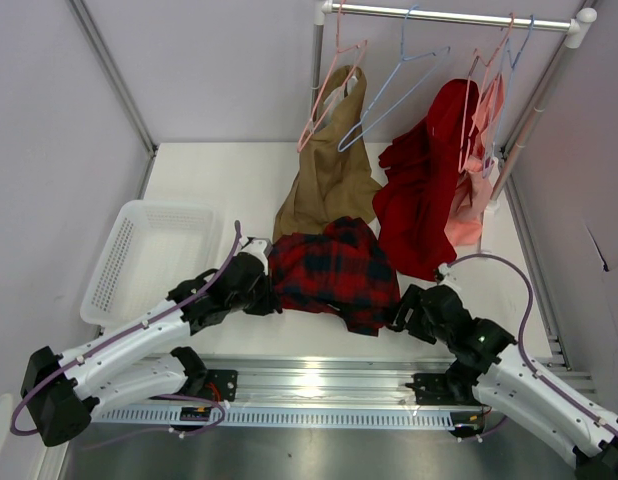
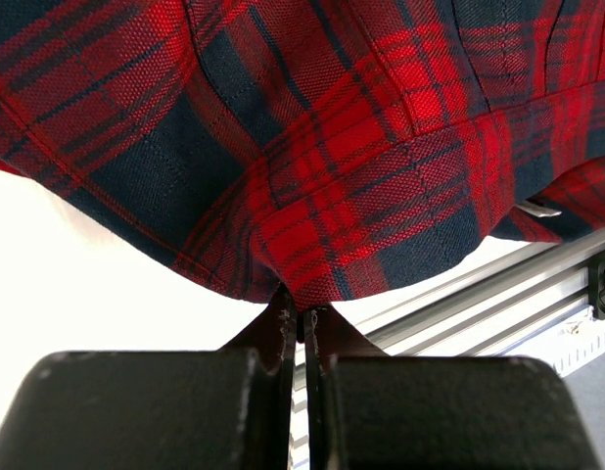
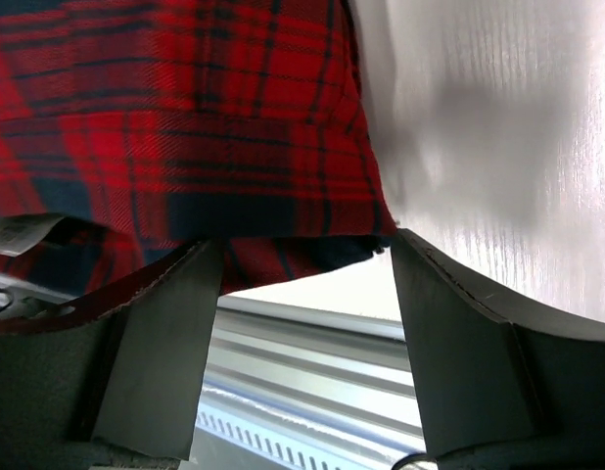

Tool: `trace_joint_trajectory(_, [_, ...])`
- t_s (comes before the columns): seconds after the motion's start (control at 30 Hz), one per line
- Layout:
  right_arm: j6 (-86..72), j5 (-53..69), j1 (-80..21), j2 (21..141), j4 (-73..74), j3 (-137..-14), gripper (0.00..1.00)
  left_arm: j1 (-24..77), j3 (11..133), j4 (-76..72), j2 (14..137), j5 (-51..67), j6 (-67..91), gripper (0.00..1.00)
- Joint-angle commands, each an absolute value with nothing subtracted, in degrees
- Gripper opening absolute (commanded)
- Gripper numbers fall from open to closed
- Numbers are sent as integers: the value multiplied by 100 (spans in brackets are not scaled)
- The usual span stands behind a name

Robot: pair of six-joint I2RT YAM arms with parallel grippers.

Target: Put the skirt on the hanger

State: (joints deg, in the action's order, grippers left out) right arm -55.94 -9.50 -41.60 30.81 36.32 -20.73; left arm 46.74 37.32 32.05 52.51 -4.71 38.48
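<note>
My right gripper is facing the skirt's upper layer lying close over its lower layer, so it should take the upper layer's edge (image 3: 317,219) and lift it to open the skirt.
The red and navy plaid skirt (image 1: 334,270) lies crumpled on the white table in front of the arms. My left gripper (image 1: 270,292) is shut on the skirt's left hem; in the left wrist view the fingers (image 2: 304,305) pinch a fold of the skirt (image 2: 332,147). My right gripper (image 1: 397,310) is open at the skirt's right edge; in the right wrist view (image 3: 302,243) the skirt's (image 3: 185,127) hem lies between the spread fingertips. The light-blue wire hanger (image 1: 394,95) hangs empty and tilted on the rail at the back.
A tan garment (image 1: 329,170) and a plain red garment (image 1: 424,190) hang from pink hangers on the rail (image 1: 449,15), and a pink one from a blue hanger, all reaching the table behind the skirt. A white basket (image 1: 139,260) stands left. An aluminium rail (image 1: 319,385) runs along the near edge.
</note>
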Motion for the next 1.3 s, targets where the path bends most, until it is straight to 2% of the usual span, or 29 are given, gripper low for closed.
trace_joint_trajectory(0.0, [-5783, -1001, -4201, 3155, 3138, -1916, 75, 4684, 4025, 3120, 5203, -457, 3735, 0])
trace_joint_trajectory(0.27, [-5994, -1213, -4201, 3059, 1926, -1319, 77, 4685, 4069, 3226, 5194, -422, 3709, 0])
trace_joint_trajectory(0.37, [-6029, -1362, -4201, 3067, 1425, -1108, 70, 4693, 4078, 3252, 5186, -369, 3700, 0])
trace_joint_trajectory(0.43, [-5924, -1686, -4201, 3032, 1397, -1099, 62, 4685, 4069, 3269, 5186, -352, 3691, 0])
trace_joint_trajectory(0.6, [-5520, -2468, -4201, 2585, 1511, -1318, 53, 4685, 4069, 3348, 5150, -264, 3665, 0])
trace_joint_trajectory(0.67, [-5335, -2645, -4192, 2488, 1581, -1397, 53, 4685, 4087, 3384, 5168, -264, 3656, 0])
trace_joint_trajectory(0.7, [-5283, -2698, -4184, 2496, 1591, -1415, 61, 4685, 4096, 3401, 5159, -264, 3648, 0])
trace_joint_trajectory(0.8, [-5203, -2593, -4070, 2714, 1521, -1354, 69, 4685, 4105, 3463, 5159, -264, 3630, 0])
trace_joint_trajectory(1.17, [-5265, -2163, -3841, 3375, 247, -712, 77, 4685, 4192, 3577, 5150, -220, 3604, 0])
trace_joint_trajectory(1.23, [-5221, -2101, -3753, 3436, 71, -650, 75, 4685, 4175, 3595, 5150, -185, 3595, 0])
trace_joint_trajectory(1.27, [-5195, -2066, -3701, 3445, 18, -659, 70, 4685, 4140, 3577, 5133, -158, 3586, 0])
